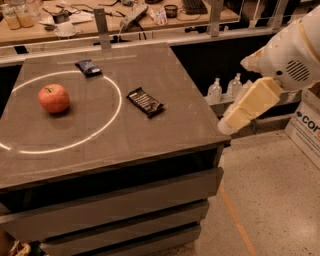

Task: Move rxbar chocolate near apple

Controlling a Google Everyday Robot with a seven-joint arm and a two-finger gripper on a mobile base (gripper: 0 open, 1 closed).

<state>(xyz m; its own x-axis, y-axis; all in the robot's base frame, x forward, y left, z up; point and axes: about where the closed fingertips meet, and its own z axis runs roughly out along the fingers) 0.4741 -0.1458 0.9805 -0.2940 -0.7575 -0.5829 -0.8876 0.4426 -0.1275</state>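
I should close my gripper on the rxbar chocolate's near half (150, 104), just past its middle, away from the dark blue packet.
The rxbar chocolate (145, 102), a flat dark wrapper with pale lettering, lies on the grey table (165, 135), right of centre, just outside a bright ring of light. The red-orange apple (54, 98) stands inside the ring on the left, well apart from the bar. My gripper (229, 124), cream-coloured, hangs off the table's right edge, to the right of the bar and a little lower in the picture. It holds nothing that I can see.
A dark blue packet (88, 67) lies at the table's far side. Clear bottles (215, 91) stand on a low shelf to the right. A cardboard box (305, 127) sits on the floor at far right. A cluttered bench (125, 15) runs behind.
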